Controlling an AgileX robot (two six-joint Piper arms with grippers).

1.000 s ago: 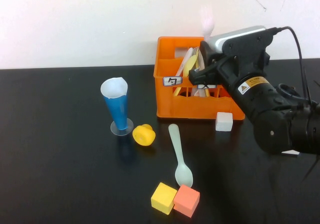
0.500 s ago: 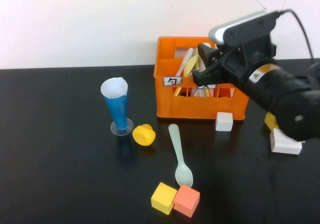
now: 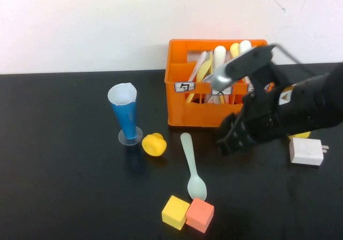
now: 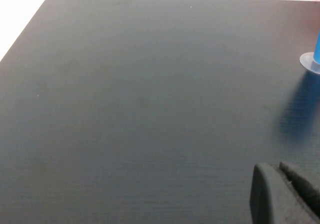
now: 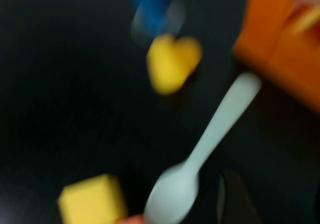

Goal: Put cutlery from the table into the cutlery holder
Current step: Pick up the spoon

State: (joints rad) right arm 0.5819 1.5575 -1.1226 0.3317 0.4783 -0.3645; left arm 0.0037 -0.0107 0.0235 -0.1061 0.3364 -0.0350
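Note:
Next, my right gripper goes to the narrow part of the spoon's handle (image 3: 191,163) (image 5: 204,145), near its bowl, and closes there.
The pale mint-green spoon (image 3: 192,165) lies on the black table (image 3: 64,170), bowl towards me, in front of the orange cutlery holder (image 3: 185,109). Several pale and yellow cutlery handles (image 3: 220,55) stand in the holder's slots. My right gripper (image 3: 227,139) hangs low over the table just right of the spoon's handle, in front of the holder. The right wrist view shows the spoon (image 5: 200,154) close by and the holder's corner (image 5: 280,49). My left gripper (image 4: 276,171) is shut and empty over bare table (image 4: 150,109), out of the high view.
A blue cone cup (image 3: 125,117) and a yellow heart-shaped piece (image 3: 154,144) stand left of the spoon. A yellow cube (image 3: 175,212) and an orange cube (image 3: 200,215) touch the spoon's bowl end. A white plug block (image 3: 306,151) lies at the right.
My right gripper has moved forward from above the holder to over the table in front of it, beside the spoon. The pink fork it held high is no longer in it.

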